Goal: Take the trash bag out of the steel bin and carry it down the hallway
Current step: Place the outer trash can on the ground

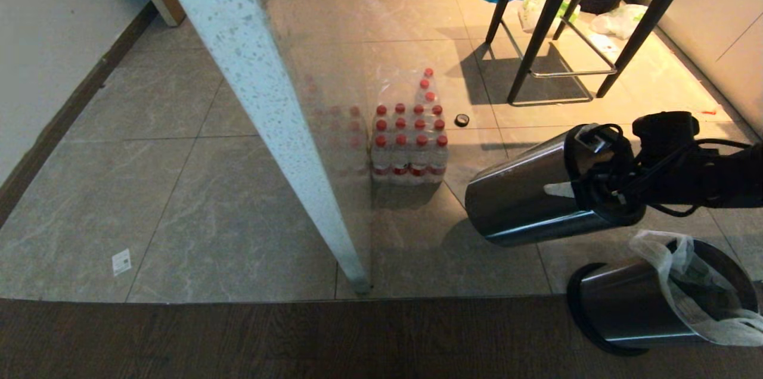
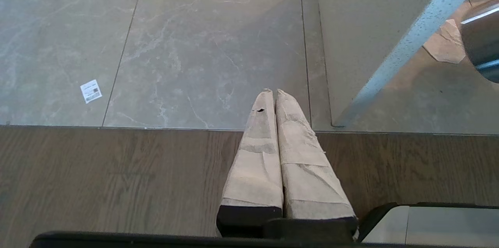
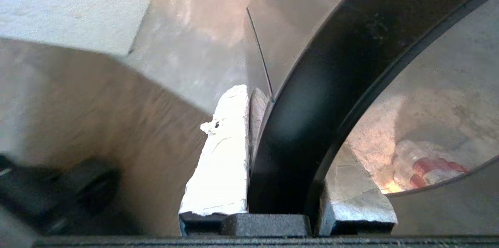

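Observation:
The black-rimmed bin, now held on its side off the floor, will be let go by my right gripper on the tiles (image 1: 495, 229) between the bottles and the white trash bag.
A shiny steel bin (image 1: 626, 307) stands upright on the floor at the lower right. The thin white trash bag (image 1: 667, 260) hangs out of its mouth. Just above it, a second steel bin (image 1: 530, 194) with a black rim ring (image 3: 312, 96) is lifted off the floor and held on its side. My right gripper (image 1: 596, 170) (image 3: 288, 142) is shut on that black rim, one finger outside the ring and one inside. My left gripper (image 2: 273, 92) is shut on nothing, parked low over the wood floor.
A white speckled table leg (image 1: 280, 129) slants down mid-frame. Behind it stands a wrapped pack of red-capped bottles (image 1: 408, 143), with a small tape roll (image 1: 461, 120) beside it. Black stool legs (image 1: 536, 39) and plastic bags (image 1: 620, 18) are at the back right. A wall runs along the left.

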### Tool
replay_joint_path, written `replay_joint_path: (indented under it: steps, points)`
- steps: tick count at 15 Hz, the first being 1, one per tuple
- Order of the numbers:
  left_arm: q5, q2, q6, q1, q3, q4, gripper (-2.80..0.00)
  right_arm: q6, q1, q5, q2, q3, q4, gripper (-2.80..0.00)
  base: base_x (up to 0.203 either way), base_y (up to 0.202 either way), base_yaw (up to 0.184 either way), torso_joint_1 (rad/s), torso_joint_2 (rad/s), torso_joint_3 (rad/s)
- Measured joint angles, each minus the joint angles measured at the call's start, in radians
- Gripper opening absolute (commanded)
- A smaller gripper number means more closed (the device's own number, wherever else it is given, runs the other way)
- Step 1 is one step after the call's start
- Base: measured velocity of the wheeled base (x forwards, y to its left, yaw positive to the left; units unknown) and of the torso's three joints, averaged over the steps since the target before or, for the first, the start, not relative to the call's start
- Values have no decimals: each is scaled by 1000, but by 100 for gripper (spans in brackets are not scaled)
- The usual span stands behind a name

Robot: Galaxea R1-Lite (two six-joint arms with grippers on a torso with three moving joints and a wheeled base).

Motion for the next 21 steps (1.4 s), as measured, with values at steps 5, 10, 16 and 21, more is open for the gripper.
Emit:
replay_joint_path:
  steps: [5, 10, 16, 21]
  points:
    - [0, 0, 0, 0, 0, 0, -280, -88, 22, -9, 122, -102, -41, -280, 0, 0, 0, 0, 0, 0]
    - [0, 0, 0, 0, 0, 0, -280, -209, 49, -83, 237, -213, -28, -280, 0, 0, 0, 0, 0, 0]
    - [0, 0, 0, 0, 0, 0, -280, -405, 47, -89, 316, -293, 100, -280, 0, 0, 0, 0, 0, 0]
    - [0, 0, 0, 0, 0, 0, -280, -527, 42, -100, 359, -347, 208, -280, 0, 0, 0, 0, 0, 0]
